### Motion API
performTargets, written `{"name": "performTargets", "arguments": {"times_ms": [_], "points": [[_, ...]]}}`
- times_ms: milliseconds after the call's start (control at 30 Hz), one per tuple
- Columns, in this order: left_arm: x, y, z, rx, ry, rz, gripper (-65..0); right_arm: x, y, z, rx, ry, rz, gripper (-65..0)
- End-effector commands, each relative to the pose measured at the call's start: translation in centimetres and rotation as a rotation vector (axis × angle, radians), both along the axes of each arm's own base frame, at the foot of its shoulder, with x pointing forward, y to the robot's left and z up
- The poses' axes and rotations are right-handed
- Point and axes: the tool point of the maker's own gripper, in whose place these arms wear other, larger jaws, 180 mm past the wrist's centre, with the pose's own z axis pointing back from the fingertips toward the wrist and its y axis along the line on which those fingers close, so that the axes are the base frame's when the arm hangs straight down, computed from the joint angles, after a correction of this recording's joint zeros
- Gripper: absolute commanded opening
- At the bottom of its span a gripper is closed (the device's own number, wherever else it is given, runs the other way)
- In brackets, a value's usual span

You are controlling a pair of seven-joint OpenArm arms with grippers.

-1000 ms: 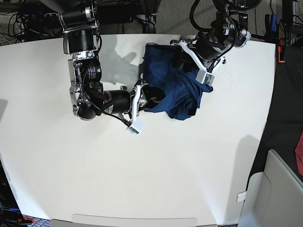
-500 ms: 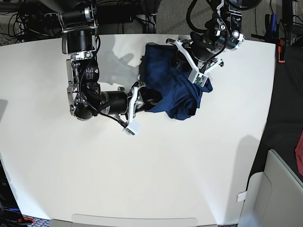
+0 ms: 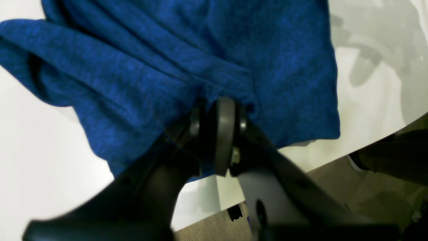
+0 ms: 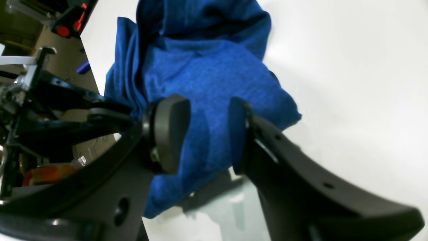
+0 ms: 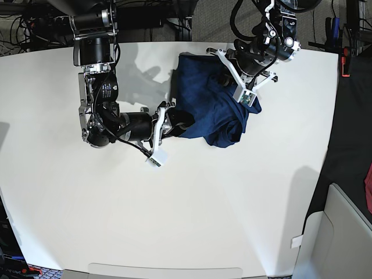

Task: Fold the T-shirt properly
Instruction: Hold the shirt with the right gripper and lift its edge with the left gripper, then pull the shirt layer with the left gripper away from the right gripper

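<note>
Next, I open my left gripper, as it pinches a bunched part of the T-shirt's folded-over layer, then take that layer's corner (image 3: 247,78) and pull it flat.
The dark-blue T-shirt (image 5: 210,110) lies crumpled in a heap at the back middle of the white table (image 5: 192,209). My left gripper (image 5: 223,77) is at the heap's top right part. In the left wrist view it (image 3: 219,107) is shut, pinching a bunched fold of the T-shirt (image 3: 267,50). My right gripper (image 5: 181,121) is at the heap's left edge. In the right wrist view it (image 4: 204,134) is open, its fingers (image 4: 170,130) apart with the T-shirt (image 4: 207,73) showing between and beyond them.
The table's far edge (image 3: 337,157) runs close behind the heap. A red cloth (image 5: 367,189) and a grey bin (image 5: 340,238) stand off the table at the right. Cables and arm bases crowd the back.
The right arm has drawn back a little to the left along the table. The left gripper has shifted slightly down and left on the heap. The heap keeps its shape.
</note>
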Motion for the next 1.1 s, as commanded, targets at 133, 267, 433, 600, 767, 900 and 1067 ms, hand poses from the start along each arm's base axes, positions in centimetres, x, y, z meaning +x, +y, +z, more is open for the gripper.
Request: {"name": "performTargets", "arguments": {"times_ms": [133,267,433,600,767,900,1067], "points": [[1.0,2.5,1.5,-0.003,-0.092,0.113,-62.0,0.9,0.5,1.8,0.046,-0.048,-0.001,-43.2],[0.8,3.5,1.7,-0.013,-0.141,0.160,-62.0,0.9,0.5,1.8,0.046,-0.048,-0.001,-43.2],[0.3,3.6,1.6,-0.018,-0.143,0.167,-61.9,1.0,0.6,1.9,0.045,-0.051,0.001,-43.2],[0.8,2.5,2.3,-0.048,-0.191,0.148,-61.8,1.0,0.6,1.8,0.045,-0.049,0.002,-43.2],[1.1,0.5,3.4,-0.086,-0.270,0.086,-61.8,1.0,0.5,1.9,0.045,-0.051,0.001,-43.2],[1.1,-1.0,4.3,-0.098,-0.337,-0.012,-61.8,1.0,0.5,1.9,0.045,-0.051,0.001,-43.2],[1.2,-0.2,4.2,-0.028,-0.378,-0.031,-57.1,0.9,0.5,1.7,0.045,-0.046,0.001,-43.2]]}}
